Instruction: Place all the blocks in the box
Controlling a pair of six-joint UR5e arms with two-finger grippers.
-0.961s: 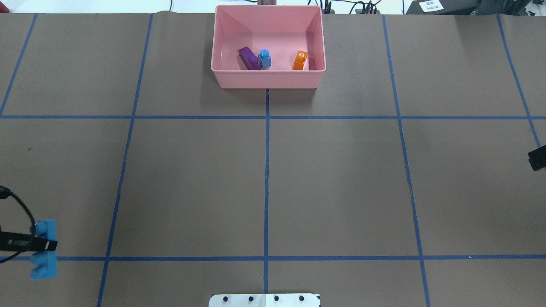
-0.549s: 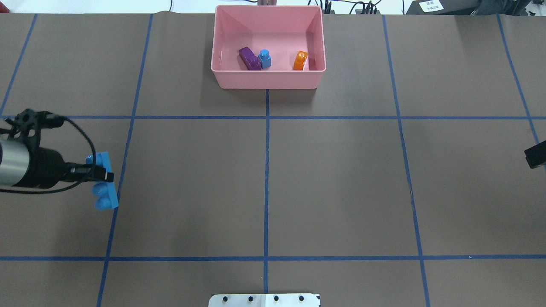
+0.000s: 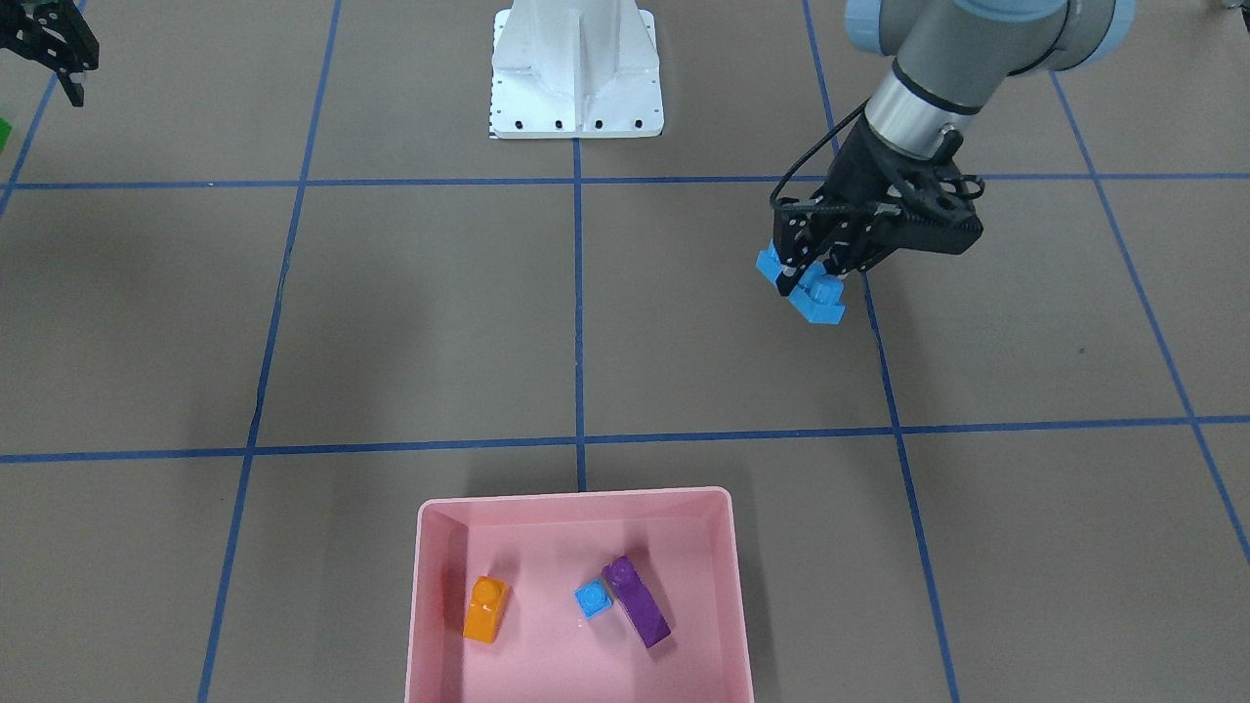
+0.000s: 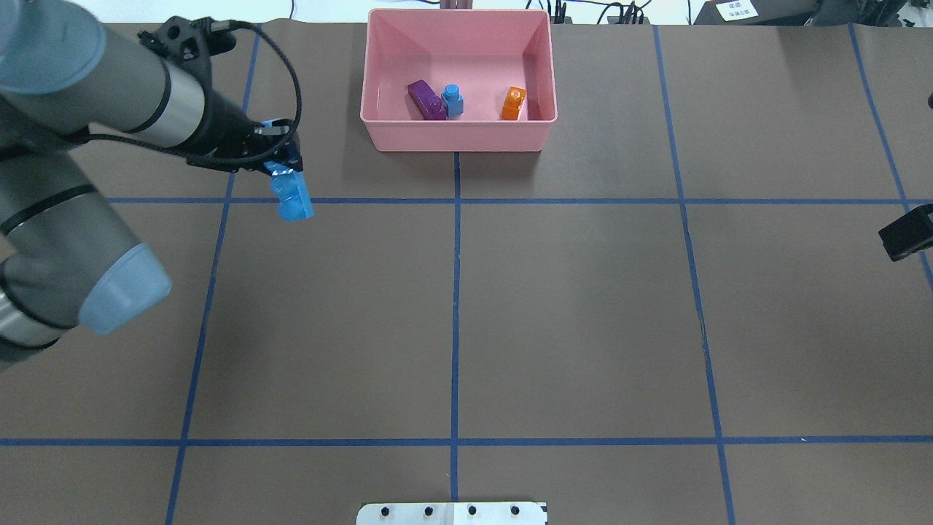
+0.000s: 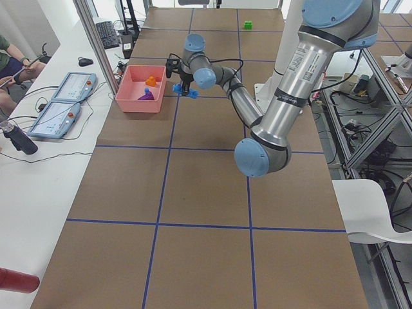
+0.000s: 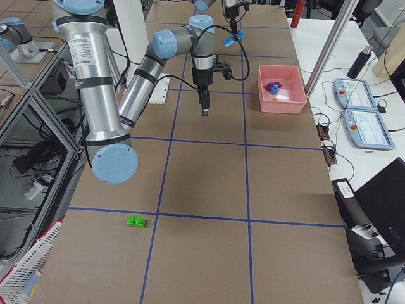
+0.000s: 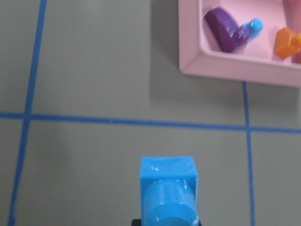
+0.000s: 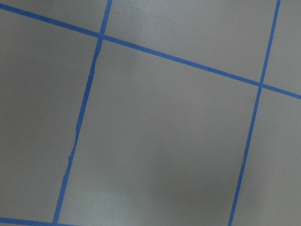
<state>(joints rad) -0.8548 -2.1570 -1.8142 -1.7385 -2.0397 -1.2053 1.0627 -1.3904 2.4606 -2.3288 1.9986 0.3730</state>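
Note:
My left gripper has the long blue block. It will put the block down between the purple block and the pink box's side (image 3: 682, 645).
My left gripper (image 4: 286, 169) is shut on the long blue block (image 4: 291, 195), held above the table to the left of the pink box (image 4: 459, 140) and a little nearer than it. In the front view the same block (image 3: 807, 285) hangs from the black fingers. The wrist view looks over the block's end stud (image 7: 168, 193) toward the box corner (image 7: 221, 59). Inside the box lie a purple block (image 4: 426, 100), a small blue cube (image 4: 453, 100) and an orange block (image 4: 514, 103). A green block (image 6: 136, 221) lies far off on the right side. My right gripper (image 3: 68, 73) hovers there; its state is unclear.
The white robot base (image 3: 576, 73) stands at the near middle edge. Blue tape lines (image 4: 456, 292) divide the brown table cover. Beside the table, a side bench holds control pendants (image 5: 64, 103) and a person sits there.
My left arm has carried the long blue block from the near left corner forward and rightward, toward the box. The right gripper's tip has shifted slightly at the right edge.

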